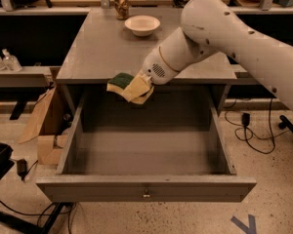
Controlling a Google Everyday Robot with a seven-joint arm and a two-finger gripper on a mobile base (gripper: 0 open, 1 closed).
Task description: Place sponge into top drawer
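The sponge, now held at the cabinet top's front edge, will be let go by my gripper near the middle of the open drawer's grey bottom point(139, 147), straight behind the metal knob.
The sponge point(121, 81), dark green on top with a yellow base, is held in my gripper point(136, 87) at the front edge of the cabinet top, above the back left part of the drawer. The gripper's pale fingers point(138, 88) are closed around it. The top drawer point(146, 188) is pulled fully open toward the camera, grey, with a small metal knob at the centre of its front panel. Its inside holds nothing. My white arm comes in from the upper right.
A white bowl point(142, 25) and a small brown can-like object point(120, 3) stand at the back of the grey cabinet top point(95, 48). A cardboard box point(44, 126) sits on the floor at left, cables at right.
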